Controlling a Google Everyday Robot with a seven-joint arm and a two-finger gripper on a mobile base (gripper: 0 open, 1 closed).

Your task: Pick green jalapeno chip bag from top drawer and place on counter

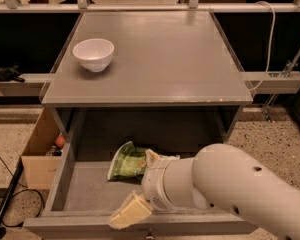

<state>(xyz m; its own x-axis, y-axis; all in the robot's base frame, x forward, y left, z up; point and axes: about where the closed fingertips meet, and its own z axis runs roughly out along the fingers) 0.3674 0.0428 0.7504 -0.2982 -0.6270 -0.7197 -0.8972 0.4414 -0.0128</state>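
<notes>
The green jalapeno chip bag is in the top drawer, and my gripper will go to it next and close around the bag's middle (140,163), between its two ends.
The green jalapeno chip bag (127,162) lies crinkled on the floor of the open top drawer (85,190), near its middle back. My gripper (133,189) hangs over the drawer just right of and in front of the bag. It is open and empty. One cream finger (128,212) points at the drawer's front wall, and the other (152,156) sits by the bag's right edge. My white arm (230,194) hides the drawer's right half. The grey counter (160,54) lies above the drawer.
A white bowl (93,54) stands on the counter's left side. An open cardboard box (40,154) with small items sits on the speckled floor left of the drawer. A white cable (270,39) hangs at the right of the cabinet.
</notes>
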